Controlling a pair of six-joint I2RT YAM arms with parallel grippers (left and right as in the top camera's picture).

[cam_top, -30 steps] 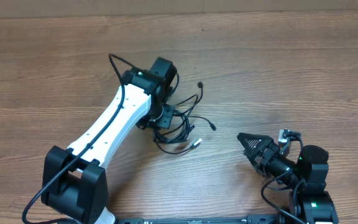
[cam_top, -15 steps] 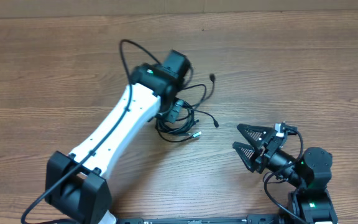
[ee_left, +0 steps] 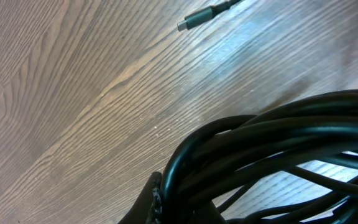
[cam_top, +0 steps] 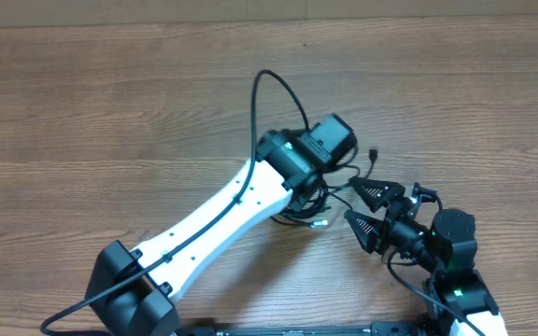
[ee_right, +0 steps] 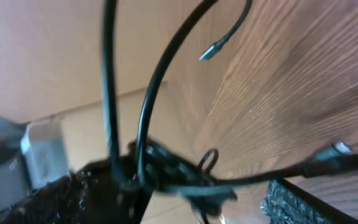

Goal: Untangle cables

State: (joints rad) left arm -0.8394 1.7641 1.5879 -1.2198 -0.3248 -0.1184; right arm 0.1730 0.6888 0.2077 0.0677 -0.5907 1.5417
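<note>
The bunched loops, now hanging under that wrist, will drop from my left gripper onto the bare wood [cam_top: 235,199] beneath its white forearm.
The cables [cam_top: 299,207] are a tangle of thin black cords hanging under my left wrist, right of the table's centre. My left gripper [cam_top: 308,191] is shut on the bundle. In the left wrist view the cords [ee_left: 278,143] fill the lower right, pinched at my dark fingertips [ee_left: 155,198], and a loose plug [ee_left: 194,20] lies on the wood. My right gripper [cam_top: 362,209] is open just right of the tangle. In the right wrist view the knot of cords [ee_right: 166,171] hangs between its fingers [ee_right: 303,202]. One plug end [ee_right: 213,50] curls upward and another [ee_right: 334,151] points right.
The wooden table [cam_top: 82,112] stretches left and back. My left arm's thick black cable [cam_top: 274,89] loops above its wrist. A silvery plug [cam_top: 321,222] rests on the wood below the tangle. The right arm's base [cam_top: 460,294] sits at the front right.
My left arm has swung right, carrying the cable tangle toward the right gripper. The right gripper has come left, and the tangle now sits just left of its open fingers.
</note>
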